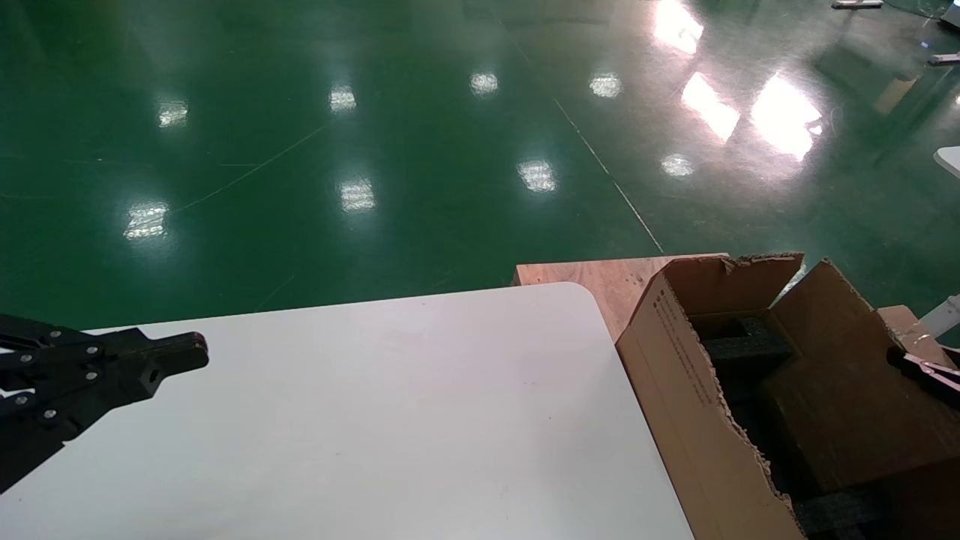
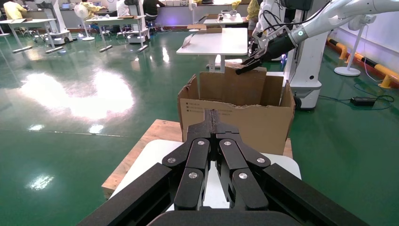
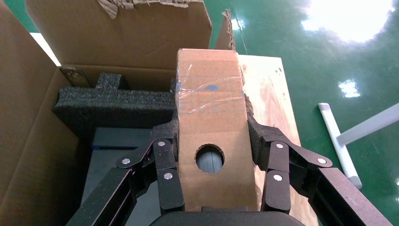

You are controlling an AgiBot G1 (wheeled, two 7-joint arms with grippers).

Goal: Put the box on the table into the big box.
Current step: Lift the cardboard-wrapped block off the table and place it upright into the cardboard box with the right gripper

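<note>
Next, I should lower the box, now over the side edge of the big box's open top, with my right gripper and then let it drop between the black foam blocks inside the big box (image 1: 795,438).
The box (image 3: 210,117), light brown with a round hole and clear tape across it, sits between the pads of my right gripper (image 3: 211,128), which is shut on its two long sides. I hold it over the side edge of the carton's open top, above the wall next to the plywood board. In the head view the carton (image 1: 675,375) stands off the table's right edge, and the right gripper (image 1: 924,373) shows at its far side. My left gripper (image 1: 196,352) hovers shut and empty over the white table (image 1: 375,420) at the left.
A plywood board (image 1: 600,281) lies under and behind the carton. The carton's torn rim (image 1: 739,435) rises above table height. Green floor surrounds the table. Other tables and a robot stand (image 2: 306,84) show beyond the carton in the left wrist view.
</note>
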